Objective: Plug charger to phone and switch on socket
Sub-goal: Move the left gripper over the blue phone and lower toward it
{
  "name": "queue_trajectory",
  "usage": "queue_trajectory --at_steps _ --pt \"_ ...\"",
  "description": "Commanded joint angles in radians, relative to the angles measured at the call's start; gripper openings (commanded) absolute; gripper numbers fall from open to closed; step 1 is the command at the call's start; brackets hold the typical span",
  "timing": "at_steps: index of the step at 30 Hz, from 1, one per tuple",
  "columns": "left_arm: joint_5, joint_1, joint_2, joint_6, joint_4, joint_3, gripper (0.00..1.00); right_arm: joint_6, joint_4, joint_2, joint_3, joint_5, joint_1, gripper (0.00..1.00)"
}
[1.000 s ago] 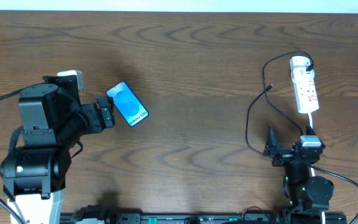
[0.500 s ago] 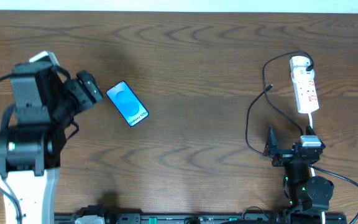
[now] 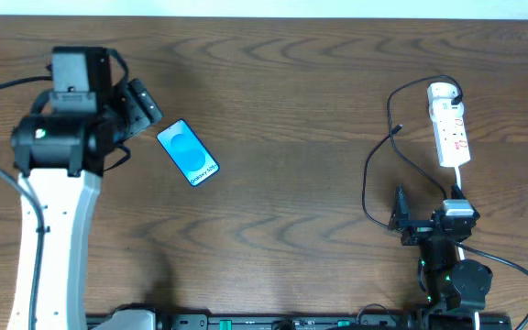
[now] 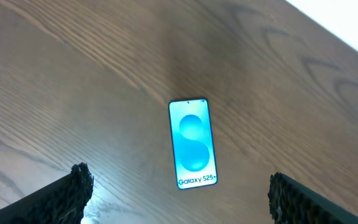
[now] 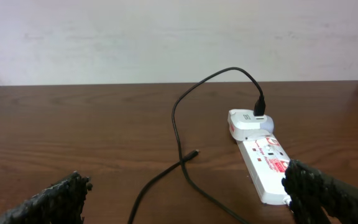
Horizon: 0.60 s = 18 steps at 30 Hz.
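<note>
The blue-lit phone is next: my left gripper will go to it and close across the phone's middle (image 3: 190, 155) (image 4: 194, 149), with its fingers on both long edges.
The phone (image 3: 188, 152) lies face up on the wooden table, left of centre, its blue wallpaper lit. In the left wrist view the phone (image 4: 192, 143) lies ahead of and between my fingers. My left gripper (image 3: 140, 105) is open and empty, just up-left of the phone; its fingers (image 4: 179, 196) are spread wide. The white socket strip (image 3: 449, 124) lies at the far right. The black charger cable (image 3: 367, 179) is plugged in at the strip's top end and loops left, its loose tip (image 3: 399, 128) on the table. My right gripper (image 3: 399, 209) is open and empty below the loop. In the right wrist view (image 5: 185, 193) it faces the tip (image 5: 194, 153) and strip (image 5: 266, 162).
The strip's white cord (image 3: 459, 179) runs down towards the right arm's base (image 3: 452, 275). The left arm's white link (image 3: 49, 229) stands over the table's left side. A pale wall (image 5: 166, 37) rises behind the table's far edge.
The left arm has swung back, carrying its gripper from beside the phone's left edge to its upper left. The phone, cable, strip and right arm have not moved.
</note>
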<state>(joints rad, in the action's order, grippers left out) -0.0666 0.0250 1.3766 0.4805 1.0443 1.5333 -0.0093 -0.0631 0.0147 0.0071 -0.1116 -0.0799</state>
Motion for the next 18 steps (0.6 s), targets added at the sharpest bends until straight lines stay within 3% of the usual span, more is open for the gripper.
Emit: queue_trajectory --at_steps 1,11,14,18 --pt "-0.028 0.036 0.066 0.066 0.021 0.018 0.92 -0.011 -0.004 -0.007 -0.002 0.004 0.007 0.99" --pt "-0.029 0.145 0.293 0.140 0.025 0.018 0.92 -0.011 -0.004 -0.007 -0.001 0.004 0.007 0.99" --pt "-0.028 0.151 0.353 0.215 0.026 0.017 0.92 -0.011 -0.004 -0.007 -0.001 0.004 0.007 0.99" --pt "-0.028 0.151 0.409 0.217 0.025 0.017 0.93 -0.011 -0.005 -0.007 -0.001 0.004 0.007 0.99"
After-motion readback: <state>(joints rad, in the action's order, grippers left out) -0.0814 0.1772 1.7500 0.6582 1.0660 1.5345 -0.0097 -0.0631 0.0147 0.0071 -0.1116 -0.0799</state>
